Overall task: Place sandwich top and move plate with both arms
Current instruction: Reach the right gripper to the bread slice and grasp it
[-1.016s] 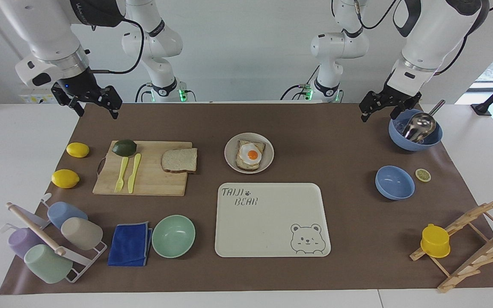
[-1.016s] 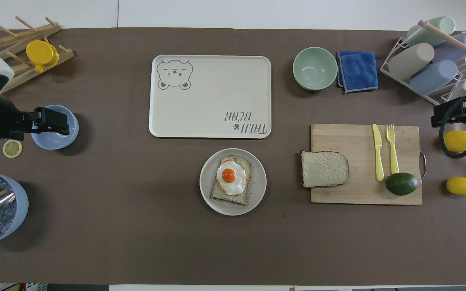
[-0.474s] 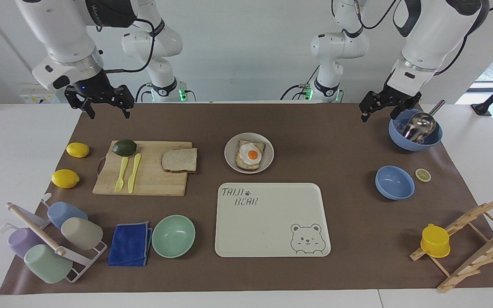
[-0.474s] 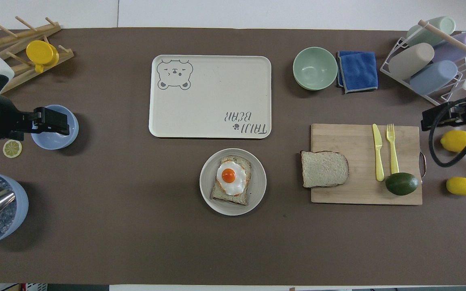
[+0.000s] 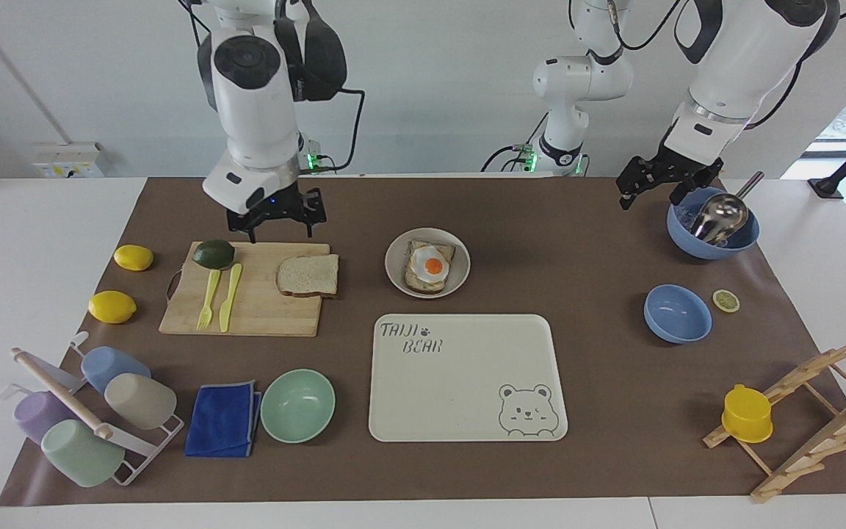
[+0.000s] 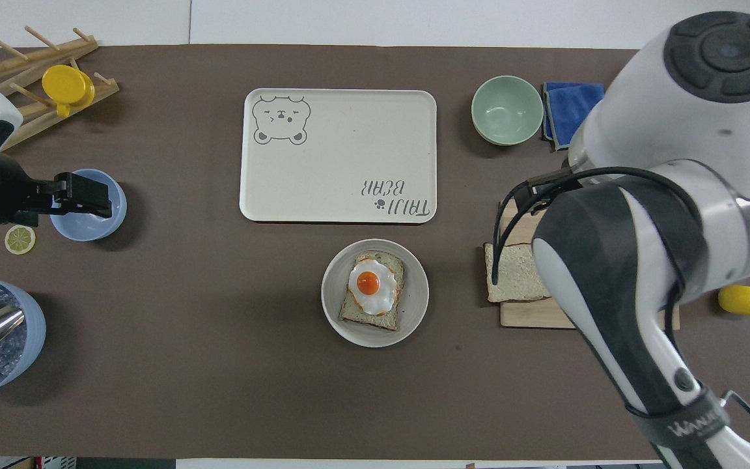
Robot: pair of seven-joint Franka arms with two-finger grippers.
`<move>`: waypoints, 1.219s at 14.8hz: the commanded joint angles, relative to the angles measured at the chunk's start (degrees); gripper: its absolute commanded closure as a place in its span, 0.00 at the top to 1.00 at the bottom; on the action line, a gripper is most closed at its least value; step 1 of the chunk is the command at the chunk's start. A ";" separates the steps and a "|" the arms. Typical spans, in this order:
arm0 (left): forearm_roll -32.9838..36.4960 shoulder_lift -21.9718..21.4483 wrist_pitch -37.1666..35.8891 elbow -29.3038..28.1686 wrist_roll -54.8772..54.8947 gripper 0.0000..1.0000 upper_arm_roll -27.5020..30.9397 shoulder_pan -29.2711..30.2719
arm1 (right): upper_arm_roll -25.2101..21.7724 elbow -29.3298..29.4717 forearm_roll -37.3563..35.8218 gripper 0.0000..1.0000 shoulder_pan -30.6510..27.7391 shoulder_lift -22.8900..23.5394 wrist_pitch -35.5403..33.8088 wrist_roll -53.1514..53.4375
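Next, my right gripper grabs the sandwich top by its edge [image 6: 490, 274] nearest the plate, where the slice sticks out past the cutting board.
The sandwich top [image 5: 308, 275], a pale bread slice with brown crust, lies on the wooden cutting board's [image 5: 261, 312] end toward the plate. In the overhead view the slice [image 6: 508, 273] is partly covered by the right arm. The beige plate [image 5: 394, 270] at mid-table holds toast with a fried egg [image 5: 431, 265]; the plate also shows in the overhead view [image 6: 417, 296]. My right gripper [image 5: 279, 229] is open and empty, high above the board's edge farthest from the robots. My left gripper [image 5: 651, 192] is open and empty, up beside the blue bowl with the scoop [image 5: 713, 222].
On the board lie an avocado [image 5: 213, 253] and a yellow knife and fork [image 5: 219, 295]. Two lemons [image 5: 123, 281] lie beside it. The cream bear tray [image 5: 467, 382], mint bowl [image 5: 297, 405], blue cloth [image 5: 223, 419], cup rack [image 5: 92, 411] and a small blue bowl [image 5: 677, 314] lie farther out.
My right arm has swung from the table's end inward and moved its gripper high above the cutting board's far edge. The left arm has not moved.
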 commanded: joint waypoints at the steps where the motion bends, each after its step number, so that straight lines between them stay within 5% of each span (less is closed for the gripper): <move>1: -0.05 -1.33 -0.45 -1.29 0.02 1.00 0.34 -0.15 | -0.21 0.23 -2.19 1.00 4.80 5.93 4.51 7.86; 6: -0.14 -1.33 -0.45 -1.29 0.02 1.00 0.34 -0.15 | -0.21 -0.81 -6.84 1.00 10.25 12.70 5.67 14.36; 10: -0.05 -1.33 -0.45 -1.29 0.02 1.00 0.34 -0.15 | -0.12 -6.88 -13.88 1.00 10.97 11.92 5.93 15.17; 18: -0.14 -1.33 -0.45 -1.29 0.02 1.00 0.34 -0.15 | -0.21 -14.62 -14.24 1.00 10.27 9.63 8.13 16.93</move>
